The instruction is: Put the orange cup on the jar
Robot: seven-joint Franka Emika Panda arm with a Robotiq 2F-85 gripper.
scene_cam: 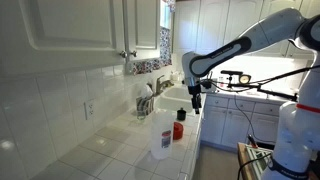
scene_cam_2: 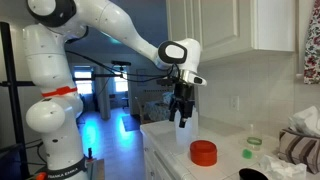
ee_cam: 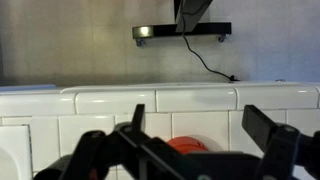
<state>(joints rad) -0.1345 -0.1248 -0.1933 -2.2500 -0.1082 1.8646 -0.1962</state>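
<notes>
The robot's gripper will next move to the raised handle (scene_cam: pixel 178 124) (ee_cam: pixel 188 147) on top of the orange cup and close there.
The orange cup (scene_cam_2: pixel 204 152) stands upside down on the white tiled counter. It also shows in an exterior view (scene_cam: pixel 180 129) and low between my fingers in the wrist view (ee_cam: pixel 185 146). A clear jar (scene_cam: pixel 162 138) stands beside it; in an exterior view it seems to be the clear thing right under my gripper. My gripper (scene_cam_2: pixel 181 115) hangs in the air above the cup, a little to one side. It also shows in an exterior view (scene_cam: pixel 196 100). Its fingers (ee_cam: pixel 200 116) are spread open and hold nothing.
A sink with a faucet (scene_cam: pixel 149 100) lies further along the counter (scene_cam: pixel 130 150). Wall cabinets (scene_cam: pixel 90 30) hang above the tiled wall. A dark object (scene_cam_2: pixel 252 174) and cloth (scene_cam_2: pixel 300 150) lie at the counter's end. A black tripod (scene_cam: pixel 240 80) stands behind.
</notes>
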